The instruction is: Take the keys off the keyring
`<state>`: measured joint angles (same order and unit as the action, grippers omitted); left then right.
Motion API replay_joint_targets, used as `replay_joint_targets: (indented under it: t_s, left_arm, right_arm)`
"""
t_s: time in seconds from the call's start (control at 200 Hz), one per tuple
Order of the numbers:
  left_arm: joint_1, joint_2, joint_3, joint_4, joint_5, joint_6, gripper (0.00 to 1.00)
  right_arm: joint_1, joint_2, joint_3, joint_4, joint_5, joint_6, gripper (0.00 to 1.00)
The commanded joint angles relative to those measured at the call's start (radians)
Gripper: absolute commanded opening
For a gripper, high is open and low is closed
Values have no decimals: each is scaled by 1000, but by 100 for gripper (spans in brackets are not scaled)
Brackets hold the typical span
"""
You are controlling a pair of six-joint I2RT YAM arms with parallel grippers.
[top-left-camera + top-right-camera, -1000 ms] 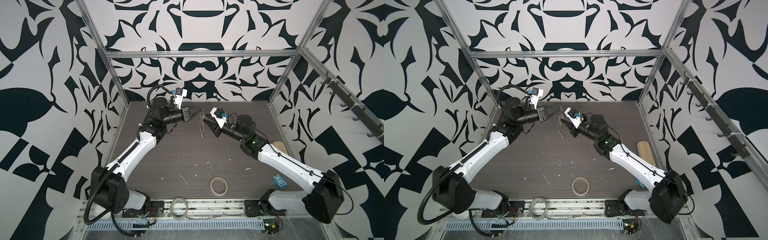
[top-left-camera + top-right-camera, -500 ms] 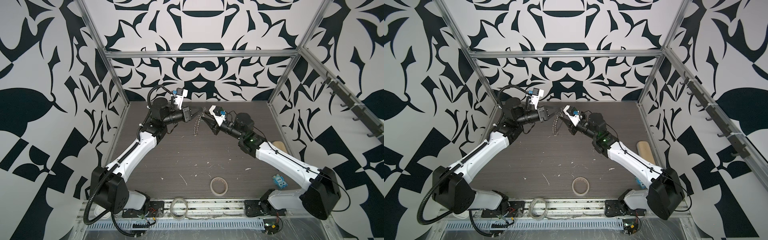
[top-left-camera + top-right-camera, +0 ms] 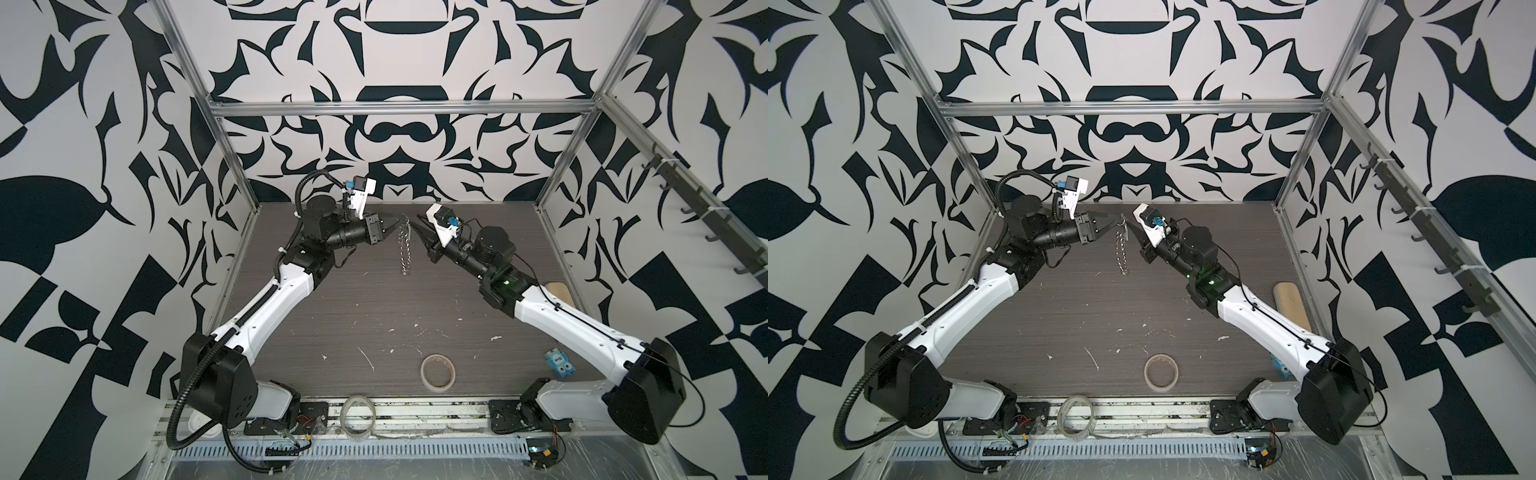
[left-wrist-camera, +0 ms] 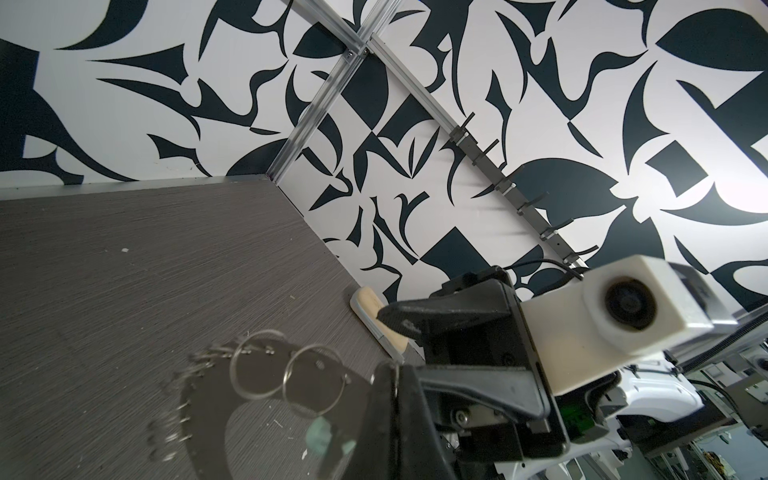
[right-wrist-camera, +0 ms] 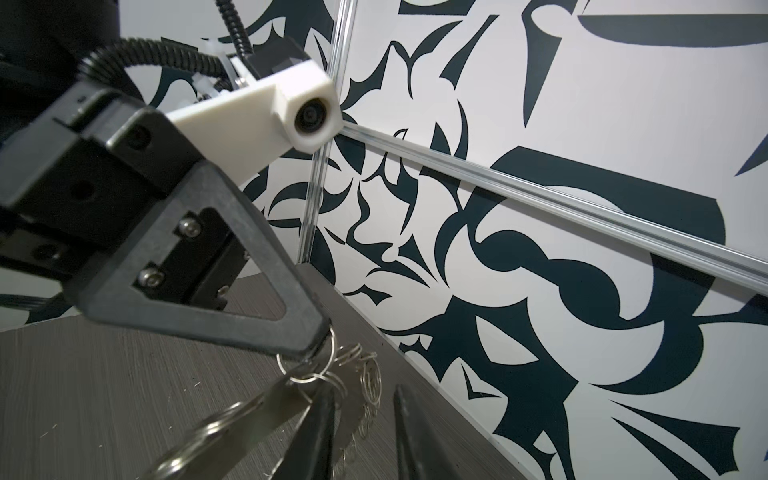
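Note:
The ring below the top ring is outside my right gripper's gap, so my right gripper needs to move toward my left gripper's tip and pinch that lower ring (image 5: 326, 380).
The keyring (image 3: 404, 249) (image 3: 1121, 249), a chain of small silver rings, hangs straight down above the far middle of the table in both top views. My left gripper (image 3: 397, 220) (image 3: 1116, 218) (image 5: 318, 343) is shut on its top ring (image 5: 307, 365). Two larger rings (image 4: 313, 384) lie blurred in front of the left wrist camera. My right gripper (image 3: 417, 223) (image 3: 1132, 226) (image 5: 361, 436) is level with the chain's top, open, with chain links showing in the gap. A silvery strand of the chain (image 5: 249, 419) hangs from the top rings, just outside one right finger (image 5: 316, 436).
A beige tape roll (image 3: 437, 372) lies near the table's front. A clear tape roll (image 3: 358, 419) rests on the front rail. A small blue object (image 3: 561, 363) sits front right, and a pale block (image 3: 561, 291) lies by the right wall.
The right gripper has crept up and in toward the chain's top, its jaws a little narrower. The chain swung left half a second ago and now hangs straight. The left gripper held still.

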<state>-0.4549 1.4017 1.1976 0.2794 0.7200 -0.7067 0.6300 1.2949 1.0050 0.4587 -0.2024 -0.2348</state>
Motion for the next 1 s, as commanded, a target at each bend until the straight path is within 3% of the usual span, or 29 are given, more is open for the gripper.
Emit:
replay_joint_targets:
  t_s: [0.0, 0.42, 0.72, 0.8, 0.895, 0.995]
  left_arm:
    - [-4, -42, -3, 32, -4, -1, 0]
    - [-5, -42, -4, 20, 5, 9, 0]
    - [-4, -44, -3, 19, 6, 10, 0]
    - [-4, -48, -3, 18, 6, 11, 0]
    - [-4, -50, -1, 19, 7, 11, 0]
    - [-4, -50, 1, 20, 14, 10, 0]
  right_arm:
    - [1, -8, 24, 35, -20, -1, 27]
    - [1, 0, 74, -61, -123, -62, 28]
    - [1, 12, 98, -107, -158, -85, 14]
    - [1, 11, 96, -114, -158, -94, 18]
    - [0, 7, 90, -119, -156, -101, 33]
    - [-1, 6, 78, -109, -158, -105, 33]
